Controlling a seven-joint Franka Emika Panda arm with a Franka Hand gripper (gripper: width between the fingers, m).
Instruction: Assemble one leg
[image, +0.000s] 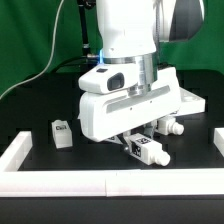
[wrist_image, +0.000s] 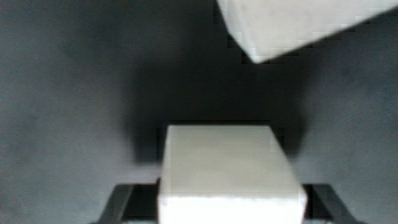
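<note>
Next, I release the tagged white leg, now low over the table, on the black table (image: 78, 113) just behind the leg nearest the cables.
My gripper (image: 137, 145) is low over the black table and shut on a white leg (image: 146, 151) with a black-and-white tag. In the wrist view the leg (wrist_image: 226, 165) fills the gap between the dark fingers (wrist_image: 135, 202) of my gripper (wrist_image: 226, 206). I cannot tell whether the leg touches the table. A second leg (image: 62, 133) lies on the exterior view's left. A third leg (image: 173, 126) lies on the right, close to the large white panel (image: 188, 97), whose corner shows in the wrist view (wrist_image: 302, 25).
A white raised border (image: 60, 181) runs along the front of the table, with side walls at the left (image: 18, 150) and the right (image: 217, 142). A green backdrop stands behind. Cables hang at the back left.
</note>
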